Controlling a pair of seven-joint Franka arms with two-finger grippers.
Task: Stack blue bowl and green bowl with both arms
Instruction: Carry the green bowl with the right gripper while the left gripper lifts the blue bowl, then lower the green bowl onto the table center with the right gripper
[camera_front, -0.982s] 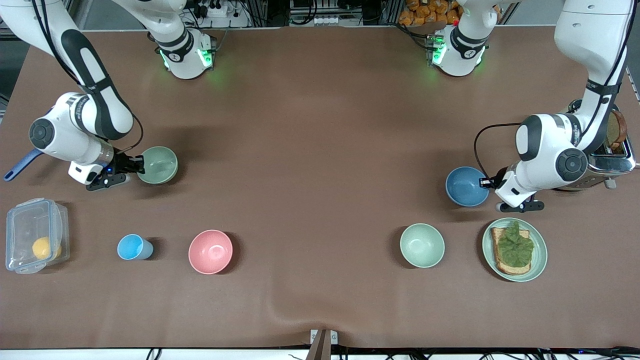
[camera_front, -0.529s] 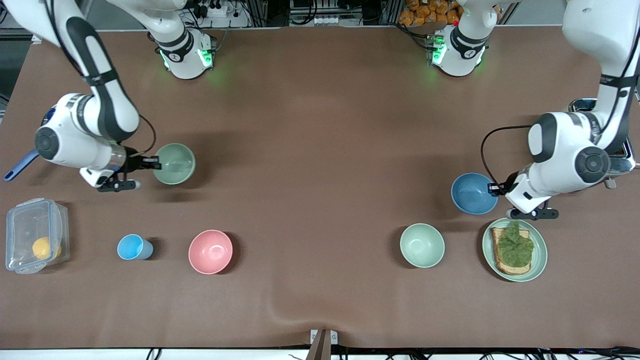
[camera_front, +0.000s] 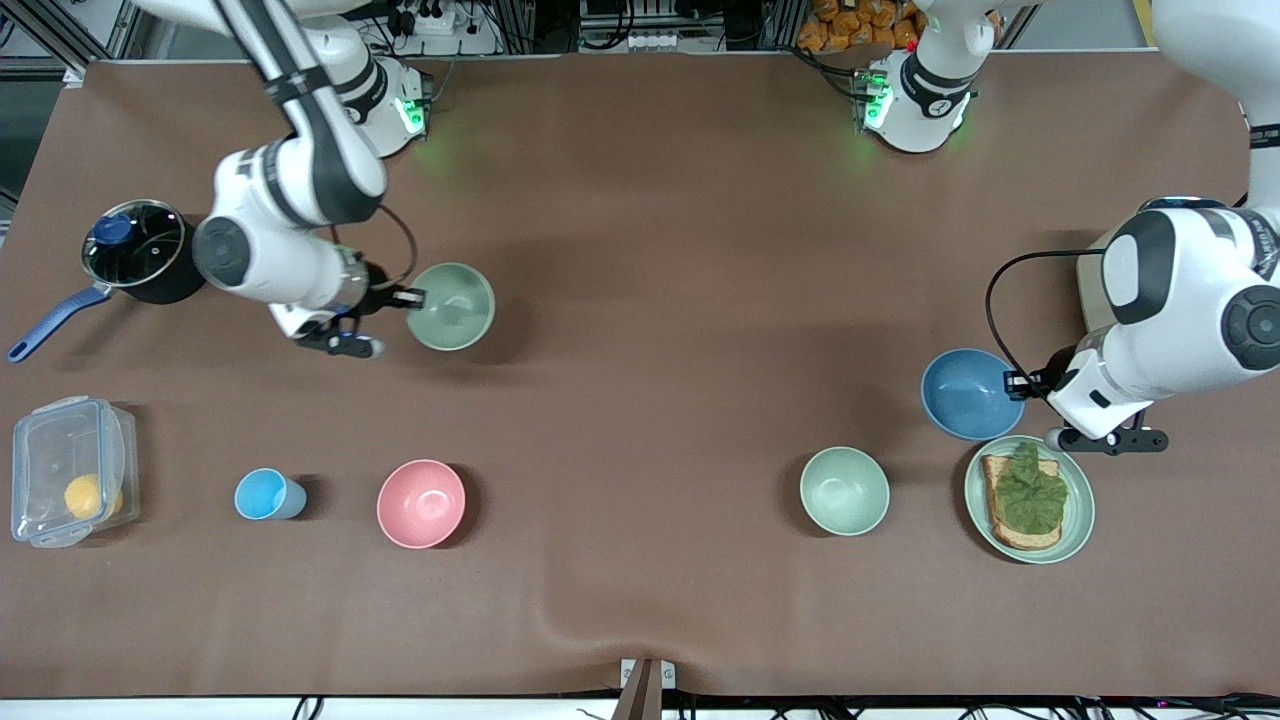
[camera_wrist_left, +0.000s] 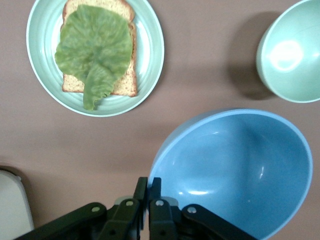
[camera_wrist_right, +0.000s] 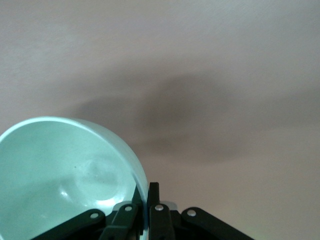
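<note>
My right gripper will release the green bowl on the bare middle of the table (camera_front: 663, 289), out from between both arm bases. The green bowl now hangs over the table.
The green bowl (camera_front: 450, 306), pale sage, hangs by its rim in my right gripper (camera_front: 408, 297), over the table toward the right arm's end. In the right wrist view my right gripper (camera_wrist_right: 145, 190) is shut on the rim of the green bowl (camera_wrist_right: 65, 175), one finger inside and one outside. The blue bowl (camera_front: 972, 393), sky blue, hangs by its rim in my left gripper (camera_front: 1018, 381), over the table beside the toast plate. In the left wrist view my left gripper (camera_wrist_left: 148, 182) is shut on the rim of the blue bowl (camera_wrist_left: 235, 170).
A mint-green bowl (camera_front: 843, 490) and a mint plate (camera_front: 1075, 520) with toast and lettuce lie under and near the blue bowl. A pink bowl (camera_front: 421, 503), a blue cup (camera_front: 265, 494), a clear container (camera_front: 70, 484) and a lidded pot (camera_front: 135, 250) stand toward the right arm's end.
My right gripper carried the green bowl toward the table's middle, uncovering the pot. My left gripper shifted the blue bowl a little toward the toast plate.
</note>
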